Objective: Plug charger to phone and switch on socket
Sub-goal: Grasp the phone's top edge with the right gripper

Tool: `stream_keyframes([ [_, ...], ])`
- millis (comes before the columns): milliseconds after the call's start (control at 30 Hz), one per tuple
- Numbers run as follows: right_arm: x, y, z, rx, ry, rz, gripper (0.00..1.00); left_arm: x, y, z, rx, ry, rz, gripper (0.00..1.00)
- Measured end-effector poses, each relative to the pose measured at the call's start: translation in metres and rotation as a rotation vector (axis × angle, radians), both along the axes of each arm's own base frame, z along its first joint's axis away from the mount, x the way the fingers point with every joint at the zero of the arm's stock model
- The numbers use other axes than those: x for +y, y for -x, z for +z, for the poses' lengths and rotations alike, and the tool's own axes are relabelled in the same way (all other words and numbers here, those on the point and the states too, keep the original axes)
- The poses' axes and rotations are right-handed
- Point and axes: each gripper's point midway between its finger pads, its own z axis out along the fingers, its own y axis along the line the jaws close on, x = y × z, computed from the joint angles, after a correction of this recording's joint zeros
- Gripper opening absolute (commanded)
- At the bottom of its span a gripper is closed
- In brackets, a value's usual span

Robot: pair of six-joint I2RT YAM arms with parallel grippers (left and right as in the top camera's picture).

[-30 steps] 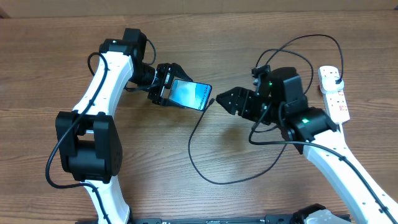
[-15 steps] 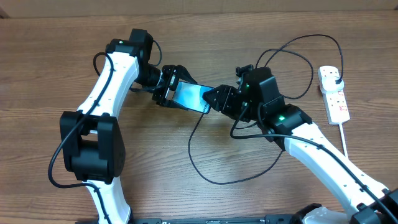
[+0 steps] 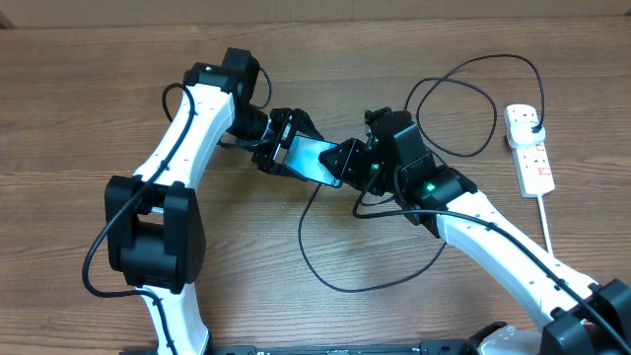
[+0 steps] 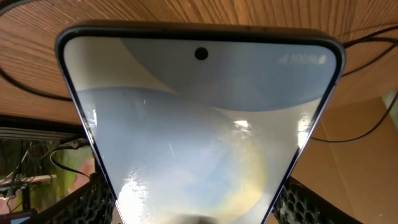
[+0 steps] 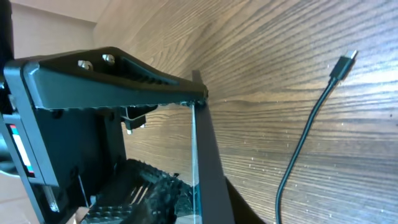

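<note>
Next, my left gripper opens, turns and pinches the phone's faces point(image 4: 193, 177) while my right gripper holds the phone's other end, because my left gripper now clamps the phone across its sides.
The phone point(image 3: 314, 158), its light blue screen up, is held off the table by one end in my left gripper point(image 3: 281, 148). It fills the left wrist view point(image 4: 199, 124), with my left gripper point(image 4: 199, 208) clamped on its sides. My right gripper point(image 3: 345, 163) is at the phone's other end. In the right wrist view the phone point(image 5: 208, 162) shows edge-on, and my right gripper point(image 5: 199, 202) has a finger close against each face. The charger point(image 3: 315, 266) loops loose on the table, its connector tip point(image 5: 346, 60) free. Its white plug head point(image 3: 532, 118) sits in the socket point(image 3: 532, 163).
The socket's white cord point(image 3: 545, 222) runs down the right side of the wooden table point(image 3: 79, 118). A cable loop point(image 3: 463, 108) lies between my right arm and the socket.
My right gripper has moved left to the phone's free end and now straddles it. My left arm has carried the phone a little to the right. The cable has stayed on the table.
</note>
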Motion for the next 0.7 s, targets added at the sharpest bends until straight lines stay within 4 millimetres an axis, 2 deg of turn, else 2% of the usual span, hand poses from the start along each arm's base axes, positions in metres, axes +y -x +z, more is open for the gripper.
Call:
stream_keyframes([
  [167,-0.0013,-0.0013,-0.0007,-0.002,0.006,-0.010,0.09,-0.0002,0.0001,0.0001,0.001,0.001,0.001,0.55],
  [500,-0.0020,-0.0014,-0.0014,-0.002,0.011,-0.012,0.04,-0.0002,0.0000,0.0001,0.003,0.000,0.002,0.56],
  [700,-0.0020,-0.0013,-0.0015,-0.001,0.011,-0.012,0.04,-0.0002,0.0001,0.0000,0.003,0.000,0.002,0.64],
])
